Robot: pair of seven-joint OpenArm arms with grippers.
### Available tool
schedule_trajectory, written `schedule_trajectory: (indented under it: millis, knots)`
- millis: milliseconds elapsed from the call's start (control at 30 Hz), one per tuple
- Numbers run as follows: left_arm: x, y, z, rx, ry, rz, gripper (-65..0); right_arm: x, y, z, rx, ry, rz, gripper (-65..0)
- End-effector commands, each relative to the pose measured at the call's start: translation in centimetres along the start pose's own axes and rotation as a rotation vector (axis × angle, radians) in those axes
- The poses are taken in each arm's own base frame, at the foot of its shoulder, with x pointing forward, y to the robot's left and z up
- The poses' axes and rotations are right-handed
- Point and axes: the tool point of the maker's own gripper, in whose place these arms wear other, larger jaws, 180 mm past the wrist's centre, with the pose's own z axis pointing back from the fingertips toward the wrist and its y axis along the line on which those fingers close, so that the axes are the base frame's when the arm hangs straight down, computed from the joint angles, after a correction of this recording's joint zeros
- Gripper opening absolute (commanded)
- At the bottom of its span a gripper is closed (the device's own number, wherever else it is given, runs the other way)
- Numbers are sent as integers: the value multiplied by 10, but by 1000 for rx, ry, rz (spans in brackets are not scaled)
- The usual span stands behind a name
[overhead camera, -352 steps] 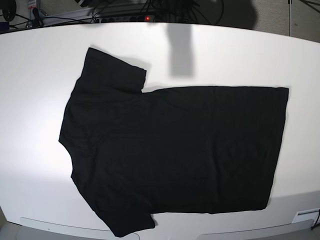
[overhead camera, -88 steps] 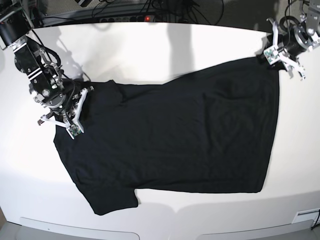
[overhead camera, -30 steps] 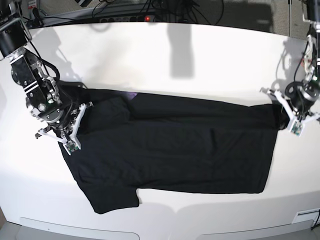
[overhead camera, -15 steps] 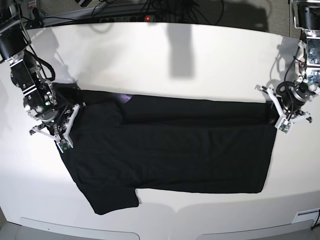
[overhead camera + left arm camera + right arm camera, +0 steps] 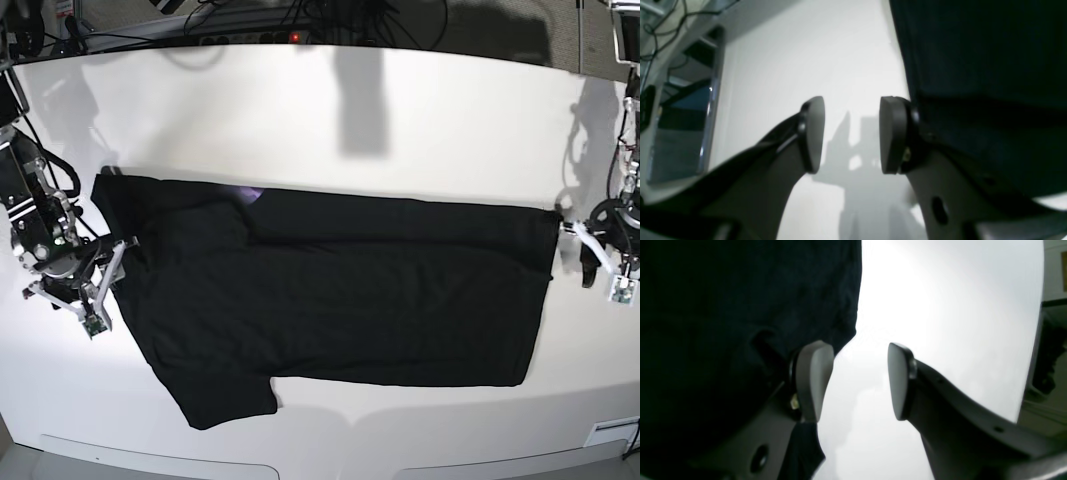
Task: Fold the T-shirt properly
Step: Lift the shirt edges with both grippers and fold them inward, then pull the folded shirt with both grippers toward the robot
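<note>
My right gripper and left gripper should pull the T-shirt by its ends (image 5: 132,228) toward the cables, because the sleeve is close to the front edge of the table.
The black T-shirt (image 5: 340,285) lies flat across the white table (image 5: 330,110), its far long edge folded over toward the front. A small purple bit of print (image 5: 250,192) peeks out at the fold, and one sleeve (image 5: 225,395) sticks out at the front left. My right gripper (image 5: 105,282) is open and empty just off the shirt's left end; in the right wrist view (image 5: 860,380) the cloth (image 5: 740,306) lies beside one finger. My left gripper (image 5: 600,262) is open and empty just off the shirt's right end; in the left wrist view (image 5: 851,133) the cloth (image 5: 973,66) lies to the right.
A power strip and cables (image 5: 250,35) run behind the table's far edge. A small white label (image 5: 610,435) sits at the front right corner. The table's curved front edge (image 5: 300,462) is close below the sleeve.
Both grippers have opened, let go of the shirt's folded edge and drawn outward off its two ends. The shirt has settled flat with the fold in place.
</note>
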Motion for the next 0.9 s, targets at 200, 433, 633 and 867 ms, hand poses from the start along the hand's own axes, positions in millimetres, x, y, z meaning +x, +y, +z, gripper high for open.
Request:
schedule_trajectory:
  millis: [200,433,633,867]
  knots:
    - [31,-28,7,-142,-55,266,-567,23,7,25,27,-46,1,-496]
    - [37,-77,4,-231,-90,395,-650,-3,34,21,86,4,-9,-650]
    - [32,-94,0,-254,-98,450,-650,-13,35,16,93,36,-28,-650]
    - [-25,-106,-17,-256,-24,528,-650,-43,45,-13,101,84,-121,-650]
